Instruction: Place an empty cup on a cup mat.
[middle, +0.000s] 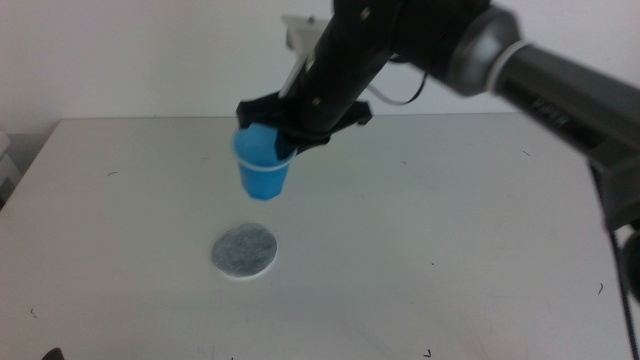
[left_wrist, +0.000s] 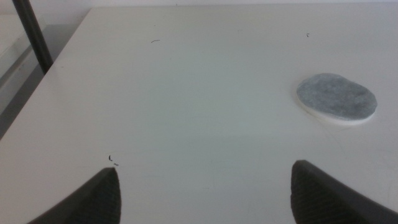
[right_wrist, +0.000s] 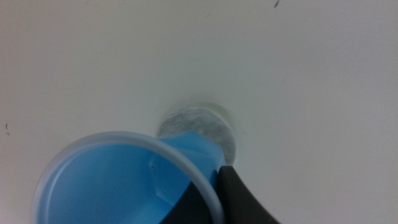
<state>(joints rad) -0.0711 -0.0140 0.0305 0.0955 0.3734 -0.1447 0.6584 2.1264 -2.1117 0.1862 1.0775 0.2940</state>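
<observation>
My right gripper is going to let go of the blue cup just behind the middle of the grey-white cup mat (middle: 252, 246) (right_wrist: 196, 147). The cup is now in the air above the table.
My right gripper (middle: 283, 132) is shut on the wall of the blue cup (middle: 262, 168) and holds it in the air, above the table and a little behind the cup mat (middle: 245, 250). In the right wrist view the cup (right_wrist: 112, 183) shows an empty inside, with one jaw inside the rim and one outside; the gripper (right_wrist: 214, 200) pinches there. The grey-white mat (right_wrist: 208, 127) lies flat on the table, partly hidden behind the cup. My left gripper (left_wrist: 205, 183) waits low over the near left of the table, open and empty; the mat (left_wrist: 336, 98) lies ahead of it.
The white table (middle: 450, 230) carries only the mat and a few small dark specks. A dark upright post (left_wrist: 34, 34) stands past the table's left edge. The right arm (middle: 560, 90) reaches in from the right, high over the table.
</observation>
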